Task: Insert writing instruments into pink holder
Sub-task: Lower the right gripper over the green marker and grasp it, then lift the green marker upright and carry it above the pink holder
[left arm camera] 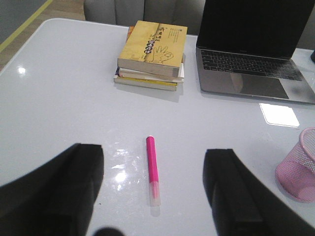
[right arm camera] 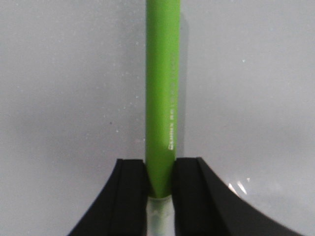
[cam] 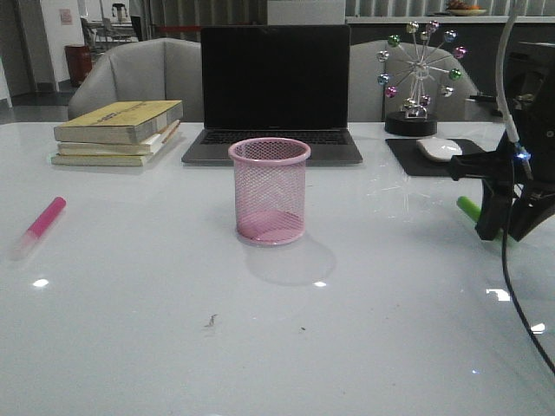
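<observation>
The robot's right gripper will release the green marker inside the pink mesh holder (cam: 268, 180) in front of the laptop.
The pink mesh holder (cam: 269, 191) stands upright at the table's middle, in front of the laptop; its edge also shows in the left wrist view as the holder (left arm camera: 299, 169). The hot pink marker (cam: 39, 227) lies flat near the left edge. My left gripper (left arm camera: 153, 189) hangs open above this pink marker (left arm camera: 153, 168), fingers wide on either side. At the right, my right gripper (right arm camera: 160, 179) is shut on the green marker (right arm camera: 162, 93) near its clear cap. Only the green marker's tip (cam: 469, 208) shows beside the right gripper (cam: 503, 221) in the front view.
A stack of books (cam: 121, 130) sits at the back left, a laptop (cam: 273, 95) behind the holder. A mouse on a black pad (cam: 440, 149) and a ball ornament (cam: 421, 78) stand at the back right.
</observation>
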Motion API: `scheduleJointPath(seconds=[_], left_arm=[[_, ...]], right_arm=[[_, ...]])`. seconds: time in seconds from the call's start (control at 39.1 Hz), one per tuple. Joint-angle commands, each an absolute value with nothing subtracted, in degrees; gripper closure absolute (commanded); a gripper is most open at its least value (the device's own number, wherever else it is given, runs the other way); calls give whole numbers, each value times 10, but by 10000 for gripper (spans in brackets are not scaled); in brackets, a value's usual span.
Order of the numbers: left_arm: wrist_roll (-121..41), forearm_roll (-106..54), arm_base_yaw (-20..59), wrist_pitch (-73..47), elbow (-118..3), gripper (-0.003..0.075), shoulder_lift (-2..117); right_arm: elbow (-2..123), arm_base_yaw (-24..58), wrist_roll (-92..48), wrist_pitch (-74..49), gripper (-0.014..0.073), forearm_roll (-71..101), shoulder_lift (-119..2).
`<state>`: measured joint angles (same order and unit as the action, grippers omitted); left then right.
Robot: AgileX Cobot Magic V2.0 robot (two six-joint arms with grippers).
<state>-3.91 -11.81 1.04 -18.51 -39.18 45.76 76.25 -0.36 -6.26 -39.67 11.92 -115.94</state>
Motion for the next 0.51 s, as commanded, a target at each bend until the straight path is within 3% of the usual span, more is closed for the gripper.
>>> scheduleJointPath(seconds=[0.0, 0.23, 0.49], left_arm=[[-37, -125, 13, -136, -412, 222, 456], [-37, -125, 13, -136, -412, 222, 456], [-37, -125, 13, -136, -412, 222, 456]], right_arm=[[772, -3, -66, -395, 536, 121, -1161], [831, 4, -66, -379, 536, 128, -1136], [860, 51, -67, -256, 536, 134, -1052]])
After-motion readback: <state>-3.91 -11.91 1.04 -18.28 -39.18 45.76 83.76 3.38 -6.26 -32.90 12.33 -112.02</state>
